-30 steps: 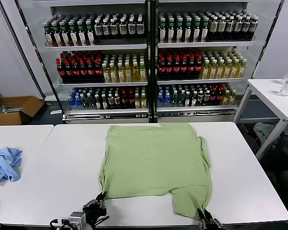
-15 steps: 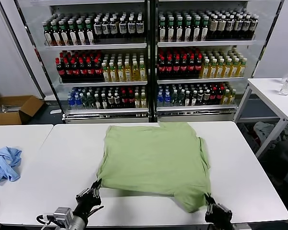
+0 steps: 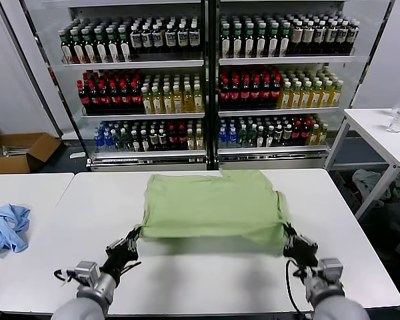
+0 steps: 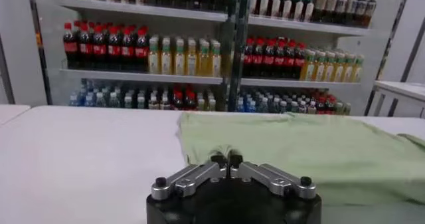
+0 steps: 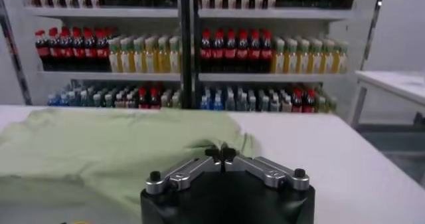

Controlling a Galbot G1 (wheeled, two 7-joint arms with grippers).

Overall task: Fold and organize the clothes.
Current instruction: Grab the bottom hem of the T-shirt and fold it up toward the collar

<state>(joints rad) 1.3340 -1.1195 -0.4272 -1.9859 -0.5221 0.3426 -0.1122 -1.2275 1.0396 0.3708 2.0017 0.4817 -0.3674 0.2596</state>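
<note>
The light green shirt's back lies at the table's far edge, so next I lower the near hem, take its corners [image 3: 147, 230] and pull the shirt closer before folding.
The light green shirt [image 3: 210, 203] lies on the white table [image 3: 207, 280], its near hem lifted and carried over the back part. No collar, buttons or graphic show. My left gripper [image 3: 135, 235] is shut on the hem's left corner. My right gripper [image 3: 288, 235] is shut on the right corner. In the left wrist view the gripper [image 4: 226, 159] pinches the shirt's [image 4: 312, 149] edge. In the right wrist view the gripper [image 5: 221, 153] pinches the cloth [image 5: 113, 149].
A light blue garment [image 3: 5, 227] lies on a second table at the left. A drinks cooler [image 3: 207, 80] full of bottles stands behind the table. Another white table [image 3: 387, 137] stands at the right, and a cardboard box [image 3: 20, 152] on the floor at the left.
Both grippers have risen and moved away from me with the shirt's near hem, folding the front of the shirt over toward the back.
</note>
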